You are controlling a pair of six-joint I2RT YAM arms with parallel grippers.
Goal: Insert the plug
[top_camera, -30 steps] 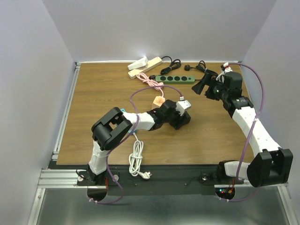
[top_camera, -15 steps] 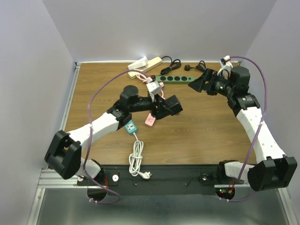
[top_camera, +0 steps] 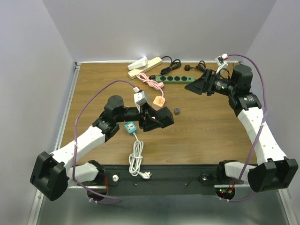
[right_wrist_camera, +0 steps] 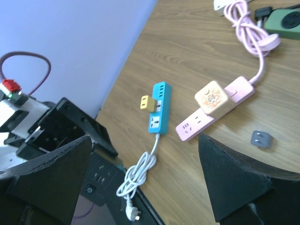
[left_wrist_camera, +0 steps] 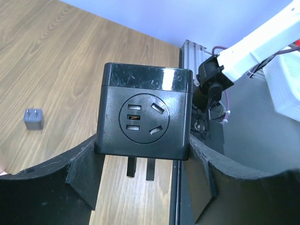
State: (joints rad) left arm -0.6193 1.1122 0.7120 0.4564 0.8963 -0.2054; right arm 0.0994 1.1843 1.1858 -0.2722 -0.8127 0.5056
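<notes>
Next, my right gripper grasps the loose end [top_camera: 168,117] [right_wrist_camera: 102,180] of the black cube adapter plug, where it pokes out from the fingers of my left gripper.
My left gripper [top_camera: 157,119] [left_wrist_camera: 143,145] is shut on a black cube adapter plug [left_wrist_camera: 145,112], held above the table with its two flat prongs [left_wrist_camera: 140,168] pointing down. Just left of it lies a blue power strip [top_camera: 130,126] [right_wrist_camera: 158,108] carrying a yellow adapter [right_wrist_camera: 148,103]. A pink power strip [right_wrist_camera: 215,110] bears a cream adapter [top_camera: 159,101] [right_wrist_camera: 213,97]. A small grey plug [top_camera: 177,110] [left_wrist_camera: 33,118] [right_wrist_camera: 261,139] lies loose nearby. My right gripper [top_camera: 194,87] [right_wrist_camera: 145,138] hovers open and empty at the back right.
A green power strip [top_camera: 175,79] and white and cream strips [top_camera: 144,65] lie along the back edge with black cords [top_camera: 199,67]. The blue strip's white cord [top_camera: 136,159] coils toward the table's near edge.
The left arm has swung out to the left and its gripper, still holding the black cube, has risen well above the table. The grey plug is now uncovered. The right gripper lifted slightly.
</notes>
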